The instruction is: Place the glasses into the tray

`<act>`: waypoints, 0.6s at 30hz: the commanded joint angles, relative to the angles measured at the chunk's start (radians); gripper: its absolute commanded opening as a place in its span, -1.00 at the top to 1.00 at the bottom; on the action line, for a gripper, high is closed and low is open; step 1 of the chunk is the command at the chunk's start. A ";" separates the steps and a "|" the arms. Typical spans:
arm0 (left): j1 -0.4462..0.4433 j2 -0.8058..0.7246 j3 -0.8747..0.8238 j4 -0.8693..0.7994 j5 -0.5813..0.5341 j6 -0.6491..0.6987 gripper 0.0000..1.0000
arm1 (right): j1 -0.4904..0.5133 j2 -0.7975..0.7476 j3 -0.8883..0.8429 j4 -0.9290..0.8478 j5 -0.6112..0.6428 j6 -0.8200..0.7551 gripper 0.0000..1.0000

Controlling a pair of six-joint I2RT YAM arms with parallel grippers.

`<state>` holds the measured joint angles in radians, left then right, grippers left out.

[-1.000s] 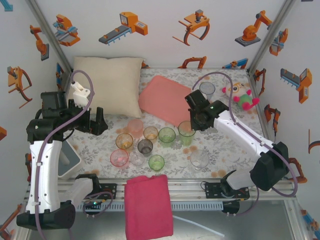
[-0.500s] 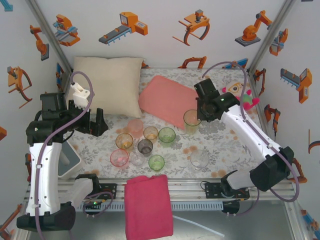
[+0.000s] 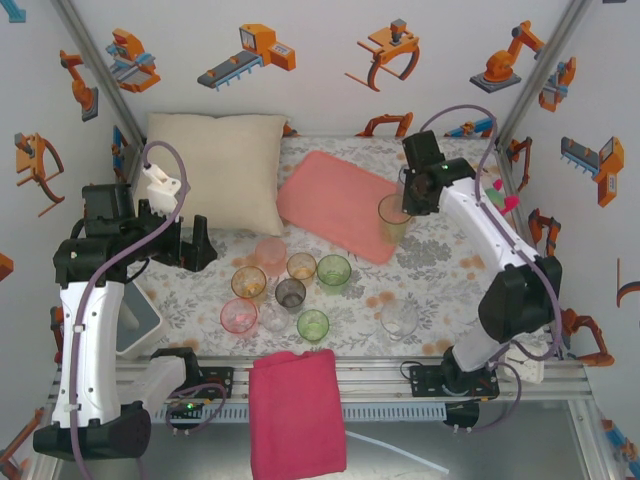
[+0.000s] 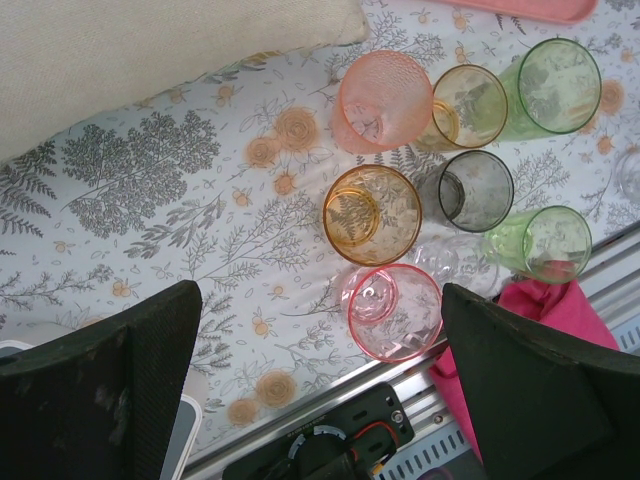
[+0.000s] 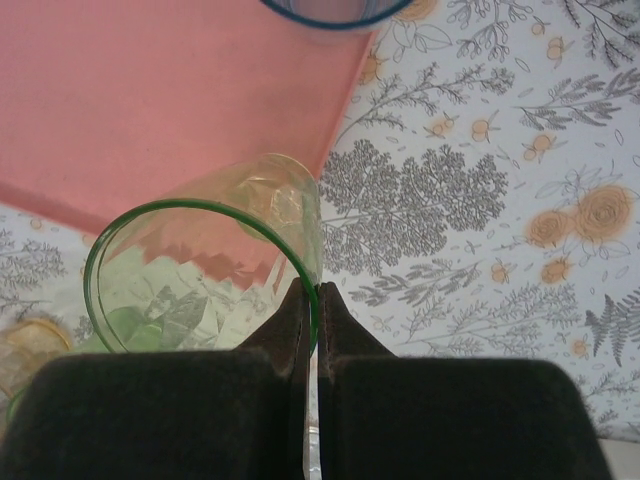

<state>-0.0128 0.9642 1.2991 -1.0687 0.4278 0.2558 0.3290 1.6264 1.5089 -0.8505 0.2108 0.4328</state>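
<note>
My right gripper will set the tall green-rimmed glass down on the tray's edge point(image 3: 394, 226) point(image 5: 272, 142) just in front of the blue-rimmed glass.
My right gripper point(image 3: 402, 207) point(image 5: 317, 298) is shut on the rim of a tall green-rimmed glass point(image 3: 392, 220) point(image 5: 200, 265). It holds the glass tilted above the right edge of the salmon-pink tray point(image 3: 335, 198) point(image 5: 150, 100). A blue-rimmed glass point(image 5: 330, 8) stands on the tray, at its corner. Several glasses cluster on the floral cloth: pink point(image 3: 270, 251) point(image 4: 385, 100), amber point(image 3: 248, 283) point(image 4: 372, 213), smoky grey point(image 3: 290, 294) point(image 4: 475, 190), green point(image 3: 333, 271) point(image 4: 555, 88) and others. My left gripper point(image 3: 190, 245) point(image 4: 320, 400) hangs open, left of the cluster, with nothing between its fingers.
A cream pillow point(image 3: 215, 165) lies at the back left beside the tray. A magenta folded cloth point(image 3: 297, 410) drapes over the front rail. A plush toy point(image 3: 497, 198) sits at the back right. A clear glass point(image 3: 399, 320) stands alone near the front.
The right arm has lifted the green glass off the table. It has carried it back and to the right, up to the tray's right edge. The left arm has stayed still.
</note>
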 commanded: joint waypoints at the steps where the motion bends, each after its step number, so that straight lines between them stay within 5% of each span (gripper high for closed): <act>1: -0.006 0.003 0.005 0.001 0.009 -0.004 -0.94 | -0.011 0.033 0.058 0.039 -0.004 -0.007 1.00; 18: -0.006 0.005 -0.008 0.004 -0.001 0.005 -0.94 | -0.075 0.115 0.060 0.063 0.005 0.008 1.00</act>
<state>-0.0128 0.9665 1.2991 -1.0687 0.4229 0.2558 0.2623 1.7290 1.5475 -0.7956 0.2028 0.4305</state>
